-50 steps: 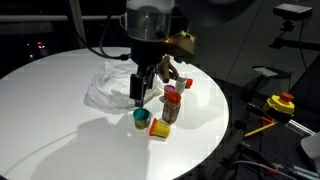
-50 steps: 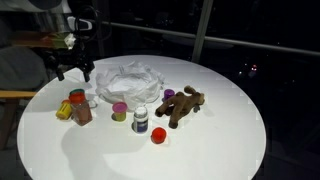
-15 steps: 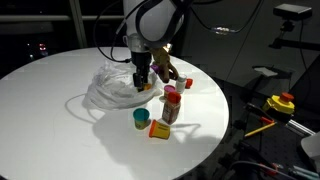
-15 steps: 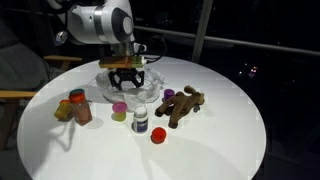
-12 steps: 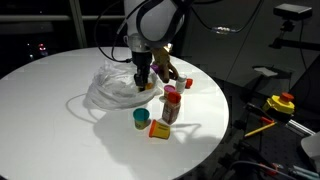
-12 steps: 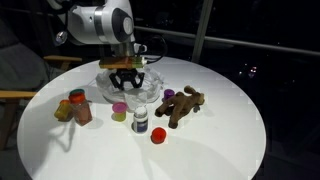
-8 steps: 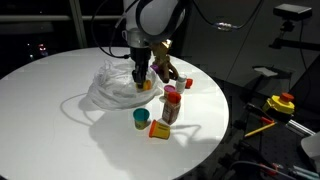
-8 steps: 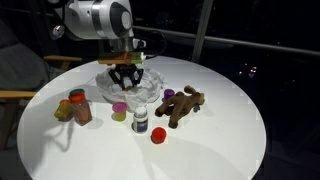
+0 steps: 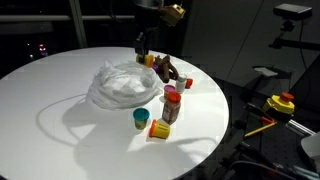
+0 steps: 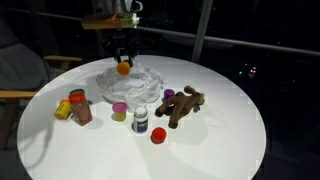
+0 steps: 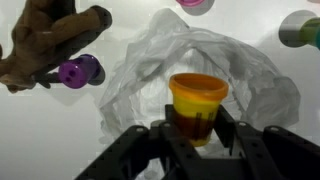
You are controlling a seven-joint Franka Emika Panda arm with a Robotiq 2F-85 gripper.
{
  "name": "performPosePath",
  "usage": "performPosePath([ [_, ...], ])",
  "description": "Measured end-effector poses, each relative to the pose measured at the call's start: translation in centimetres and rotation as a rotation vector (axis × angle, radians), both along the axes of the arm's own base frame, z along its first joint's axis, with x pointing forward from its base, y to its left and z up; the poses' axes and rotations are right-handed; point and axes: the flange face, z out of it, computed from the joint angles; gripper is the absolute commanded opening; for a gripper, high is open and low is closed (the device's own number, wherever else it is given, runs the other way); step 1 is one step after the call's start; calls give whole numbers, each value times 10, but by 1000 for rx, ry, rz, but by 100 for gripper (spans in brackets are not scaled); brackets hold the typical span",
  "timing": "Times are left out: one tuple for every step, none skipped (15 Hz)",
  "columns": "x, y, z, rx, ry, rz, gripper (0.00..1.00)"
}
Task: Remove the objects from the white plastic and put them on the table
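The small yellow tub is in my gripper. Next, I let go of it on the bare table (image 9: 200, 98) between the red cap and the table's near edge.
My gripper (image 11: 197, 132) is shut on a small yellow tub with an orange lid (image 11: 198, 102). It holds the tub in the air above the crumpled white plastic (image 11: 150, 55). In both exterior views the gripper (image 10: 123, 58) hangs high over the plastic (image 10: 128, 82) (image 9: 120, 85), with the orange tub (image 10: 123, 68) (image 9: 149, 60) at its fingertips. I cannot tell whether anything else lies inside the plastic's folds.
A brown plush toy (image 10: 183, 104) and a purple tub (image 11: 76, 72) lie beside the plastic. A pink cup (image 10: 119, 110), a small bottle (image 10: 140, 121) and a red cap (image 10: 158, 135) stand in front of it. A teal cup (image 9: 140, 118) (image 9: 158, 130) and a red-lidded jar (image 9: 170, 106) stand near the round table's edge (image 9: 200, 150), and a yellow cup lies on its side there.
The gripper closed on the orange-lidded tub down in the plastic, then rose straight up with it. The tub now hangs clear above the plastic.
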Motion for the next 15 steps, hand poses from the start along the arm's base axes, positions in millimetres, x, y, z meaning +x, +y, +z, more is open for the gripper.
performPosePath([
  [-13, -5, 12, 1, -8, -21, 17],
  [-26, -12, 22, 4, -16, -46, 17],
  [-40, -19, 30, 9, -28, -74, 17],
  [-54, -28, 36, 16, -42, -102, 17],
  [-69, -38, 40, 25, -55, -129, 17],
  [-84, -51, 41, 36, -63, -157, 17],
  [-99, -64, 39, 44, -68, -180, 17],
  [-114, -77, 34, 47, -64, -203, 17],
  [-131, -91, 25, 47, -52, -228, 17],
  [-147, -103, 15, 45, -32, -250, 16],
  [-164, -115, 3, 40, -1, -271, 17],
  [-179, -125, -10, 34, 33, -283, 17],
  [-192, -131, -21, 30, 65, -288, 17],
  [-203, -136, -31, 26, 94, -286, 17],
  [-210, -140, -38, 25, 111, -280, 17],
])
